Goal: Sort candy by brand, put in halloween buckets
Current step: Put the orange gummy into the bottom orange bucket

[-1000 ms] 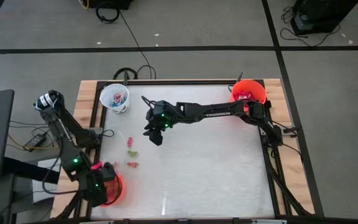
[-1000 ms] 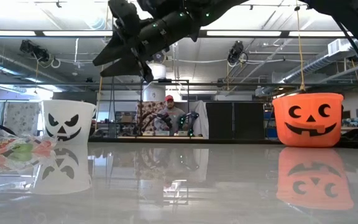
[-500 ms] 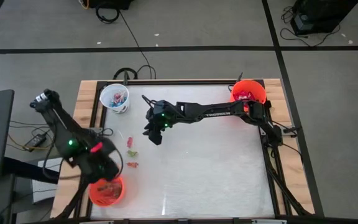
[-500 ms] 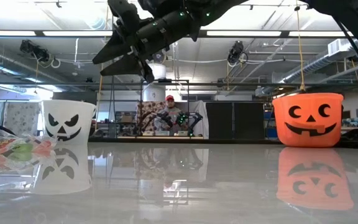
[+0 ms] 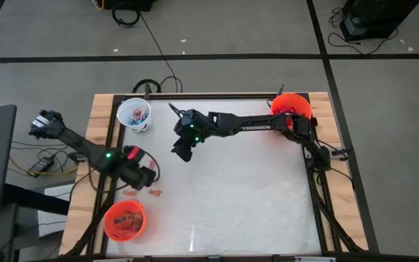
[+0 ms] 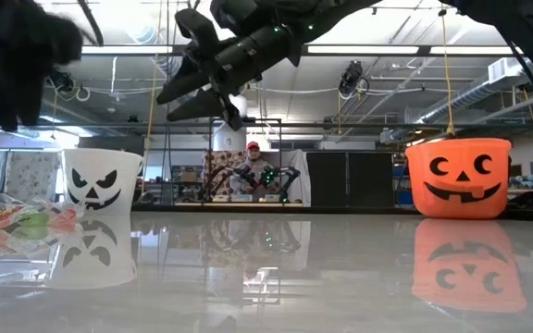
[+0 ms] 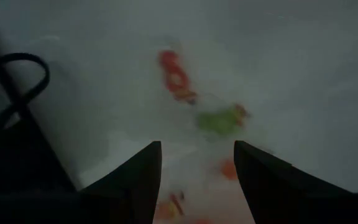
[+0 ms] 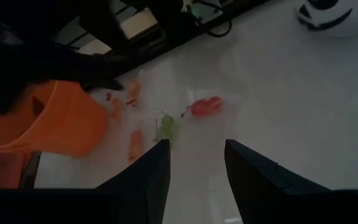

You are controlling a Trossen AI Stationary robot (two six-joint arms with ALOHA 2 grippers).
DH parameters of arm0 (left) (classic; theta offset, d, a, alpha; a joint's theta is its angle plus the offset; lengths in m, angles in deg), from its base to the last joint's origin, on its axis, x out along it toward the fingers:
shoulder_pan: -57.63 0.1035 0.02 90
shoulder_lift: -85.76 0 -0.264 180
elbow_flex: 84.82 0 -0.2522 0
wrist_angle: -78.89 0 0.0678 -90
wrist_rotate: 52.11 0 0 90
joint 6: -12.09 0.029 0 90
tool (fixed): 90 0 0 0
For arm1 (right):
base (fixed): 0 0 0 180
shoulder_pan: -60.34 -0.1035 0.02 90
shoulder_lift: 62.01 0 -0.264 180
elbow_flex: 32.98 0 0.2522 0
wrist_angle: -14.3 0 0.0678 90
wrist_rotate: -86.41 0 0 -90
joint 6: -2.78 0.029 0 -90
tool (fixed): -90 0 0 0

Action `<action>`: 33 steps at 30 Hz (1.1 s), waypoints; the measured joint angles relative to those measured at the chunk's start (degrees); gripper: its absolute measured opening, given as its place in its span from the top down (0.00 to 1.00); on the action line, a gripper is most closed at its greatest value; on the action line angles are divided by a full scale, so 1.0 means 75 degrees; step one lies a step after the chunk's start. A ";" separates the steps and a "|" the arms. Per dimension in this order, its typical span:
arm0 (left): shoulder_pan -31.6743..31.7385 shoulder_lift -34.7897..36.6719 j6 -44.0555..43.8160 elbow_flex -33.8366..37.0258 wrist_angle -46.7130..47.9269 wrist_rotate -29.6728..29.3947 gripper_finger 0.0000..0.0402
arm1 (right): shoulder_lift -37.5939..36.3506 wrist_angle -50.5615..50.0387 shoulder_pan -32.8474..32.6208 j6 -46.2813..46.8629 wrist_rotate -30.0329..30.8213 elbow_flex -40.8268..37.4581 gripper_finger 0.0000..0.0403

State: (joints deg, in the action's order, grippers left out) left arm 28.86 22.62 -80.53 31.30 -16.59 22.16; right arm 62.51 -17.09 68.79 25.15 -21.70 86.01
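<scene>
I need to move my left gripper next to the middle of the red candy (image 5: 152, 165) (image 7: 176, 78) beside the green one and close it there.
Several loose candy pieces lie flat on the white table at its left: a red one (image 7: 175, 74), a green one (image 7: 220, 118) and small orange-red ones (image 5: 155, 192). They also show in the right wrist view (image 8: 165, 127) and the low view (image 6: 21, 220). My left gripper (image 5: 148, 175) hangs open and empty just above these pieces. My right gripper (image 5: 181, 153) is open and empty in the air, to the right of the white bucket (image 5: 134, 114). One orange bucket (image 5: 124, 220) with candy stands near left, another (image 5: 291, 108) at the far right corner.
The white bucket holds blue-wrapped sweets. The table has a raised dark frame (image 5: 318, 182) and wooden side strips. A black cable (image 5: 150, 86) lies behind the far edge. A person sits far behind the table (image 6: 251, 171). The table's middle and right are bare.
My left gripper has swung from above the near-left orange bucket toward the table's far edge and a little right, and now stands over the loose candy. The bucket's inside, covered by the arm before, now shows. My right gripper has drifted slightly toward the far edge.
</scene>
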 joint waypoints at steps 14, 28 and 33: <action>0.1664 -0.0035 -0.0071 0.2226 -0.3075 0.0117 0.49 | -0.0623 -0.0650 0.0736 -0.0839 -0.0552 -0.0003 0.59; 0.2611 -0.0065 0.0338 0.3513 -0.5038 0.0061 0.63 | -0.0984 -0.1543 0.1171 -0.1584 -0.0659 -0.0003 0.60; 0.2622 -0.0111 0.0569 0.3512 -0.4937 0.0006 0.80 | -0.0984 -0.1604 0.1179 -0.1670 -0.0672 -0.0003 0.60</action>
State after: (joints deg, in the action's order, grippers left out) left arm 48.52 21.79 -76.26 57.64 -53.62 22.21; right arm 55.13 -29.12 77.63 12.62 -26.74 85.99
